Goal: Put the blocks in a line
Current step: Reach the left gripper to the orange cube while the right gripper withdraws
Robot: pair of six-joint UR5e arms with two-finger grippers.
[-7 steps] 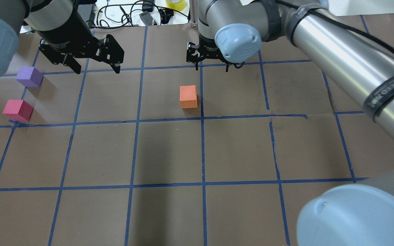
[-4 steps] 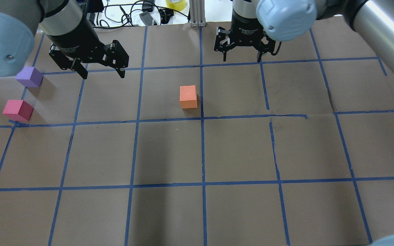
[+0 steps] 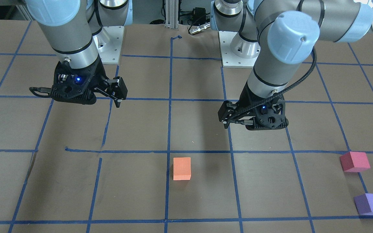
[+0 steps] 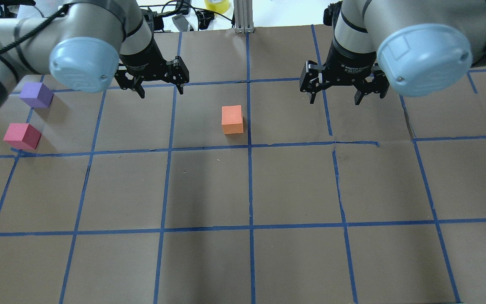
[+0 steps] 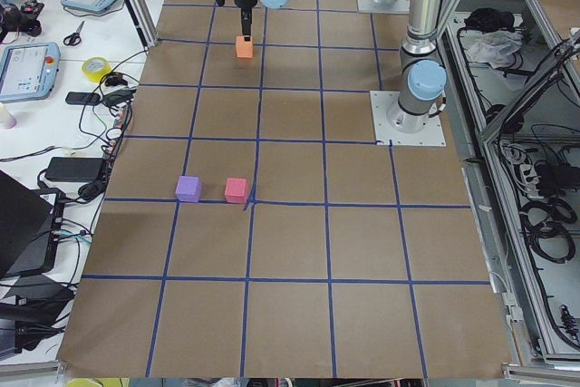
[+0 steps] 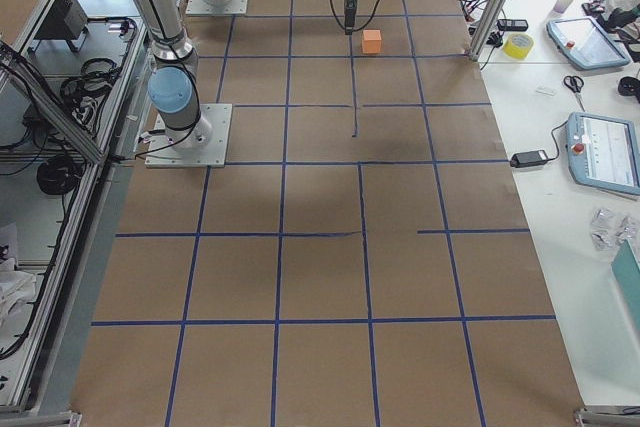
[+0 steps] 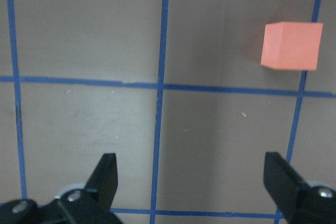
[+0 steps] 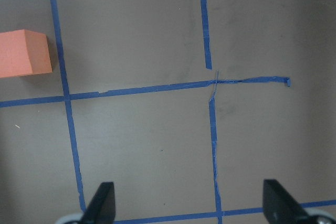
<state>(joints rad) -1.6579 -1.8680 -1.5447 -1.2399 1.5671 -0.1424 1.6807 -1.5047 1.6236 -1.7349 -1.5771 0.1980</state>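
Note:
My left gripper grips the orange block's middle (image 3: pixel 182 168) (image 7: pixel 292 46) next, because the pinkish-red block and the purple block already sit close together.
The orange block (image 4: pixel 232 119) sits near the table's middle, and shows in the front view (image 3: pixel 182 168) and both wrist views (image 7: pixel 292 45) (image 8: pixel 23 53). The pinkish-red block (image 4: pixel 22 136) and the purple block (image 4: pixel 36 94) sit close together at the far left edge. My left gripper (image 4: pixel 161 90) is open and empty, hovering left of and nearer me than the orange block. My right gripper (image 4: pixel 335 99) is open and empty, hovering right of and nearer me than the orange block. Neither gripper touches a block.
Brown paper with a blue tape grid (image 4: pixel 249 185) covers the table. A yellow tape roll (image 4: pixel 217 5), cables and an aluminium post (image 4: pixel 243 14) lie beyond the far edge. The arm bases (image 3: pixel 238 48) stand at the robot's side.
My left gripper has moved right, toward the orange block. My right gripper has moved right, away from the orange block. The three blocks have not moved.

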